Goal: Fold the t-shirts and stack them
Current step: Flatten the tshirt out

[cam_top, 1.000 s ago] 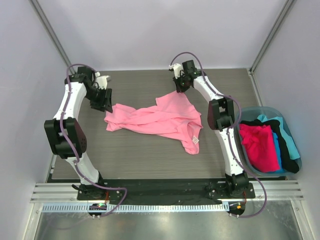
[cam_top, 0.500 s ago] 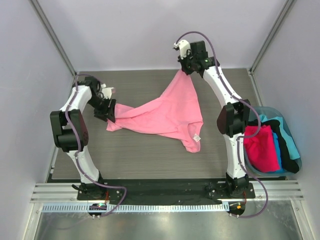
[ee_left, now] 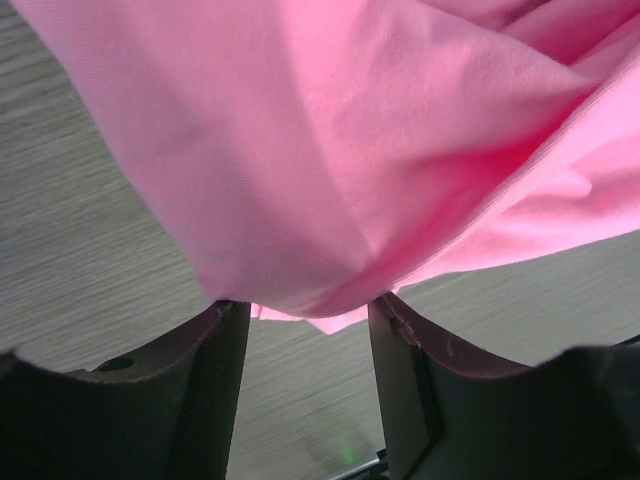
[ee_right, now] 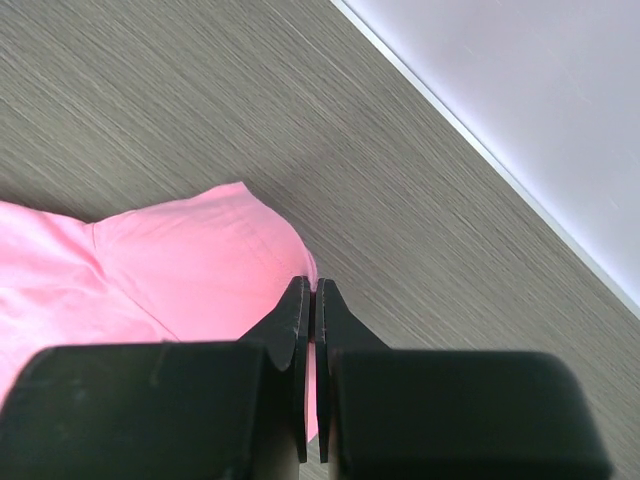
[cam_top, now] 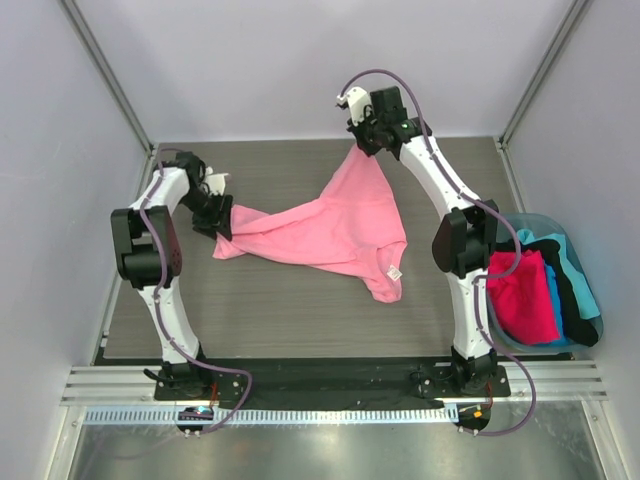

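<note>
The light pink t-shirt's loose end has a deep fold along it, so the robot's left gripper needs to pinch that end's edge (ee_left: 325,318) and raise it to pull the cloth straight.
The light pink t-shirt (cam_top: 330,230) lies spread across the middle of the table, its white neck tag (cam_top: 394,272) near the front right. My right gripper (cam_top: 362,145) is shut on the shirt's far corner (ee_right: 190,260) and holds it up near the back edge, so the cloth rises into a peak. The right wrist view shows the jaws closed (ee_right: 312,290) on pink cloth. My left gripper (cam_top: 222,220) is at the shirt's left end. In the left wrist view its fingers (ee_left: 215,380) stand wide apart, with the cloth (ee_left: 350,130) bunched just past the tips.
A light-blue tub (cam_top: 545,220) stands off the table's right edge. It holds a hot pink shirt (cam_top: 520,295), a black one (cam_top: 565,270) and a teal one (cam_top: 590,300). White walls close in the back and both sides.
My right gripper has lifted the shirt's far corner up and toward the back wall, pulling the cloth into a peak. My left arm has drawn in closer to the shirt's left end.
</note>
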Action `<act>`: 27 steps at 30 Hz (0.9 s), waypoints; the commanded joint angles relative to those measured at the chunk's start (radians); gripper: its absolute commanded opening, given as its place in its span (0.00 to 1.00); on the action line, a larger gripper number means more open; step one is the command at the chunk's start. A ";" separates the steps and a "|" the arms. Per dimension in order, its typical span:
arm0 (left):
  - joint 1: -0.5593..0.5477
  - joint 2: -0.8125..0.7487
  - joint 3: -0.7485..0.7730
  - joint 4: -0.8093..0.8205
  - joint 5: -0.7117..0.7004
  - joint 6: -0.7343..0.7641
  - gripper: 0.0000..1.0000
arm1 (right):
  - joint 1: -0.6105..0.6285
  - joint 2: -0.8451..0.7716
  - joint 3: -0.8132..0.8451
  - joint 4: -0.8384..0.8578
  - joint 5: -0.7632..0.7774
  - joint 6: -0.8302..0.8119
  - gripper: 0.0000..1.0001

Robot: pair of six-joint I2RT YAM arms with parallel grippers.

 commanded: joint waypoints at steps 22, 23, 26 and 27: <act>0.006 0.017 0.096 0.023 -0.057 -0.022 0.34 | 0.035 -0.049 -0.017 0.019 0.066 -0.047 0.01; 0.009 0.015 0.102 0.017 -0.057 -0.023 0.31 | 0.035 -0.050 -0.017 0.017 0.066 -0.049 0.01; 0.009 -0.014 0.101 0.010 -0.060 -0.025 0.17 | 0.035 -0.055 -0.015 0.019 0.074 -0.055 0.01; 0.011 -0.023 0.099 0.012 -0.060 -0.023 0.15 | 0.035 -0.056 -0.014 0.017 0.072 -0.057 0.01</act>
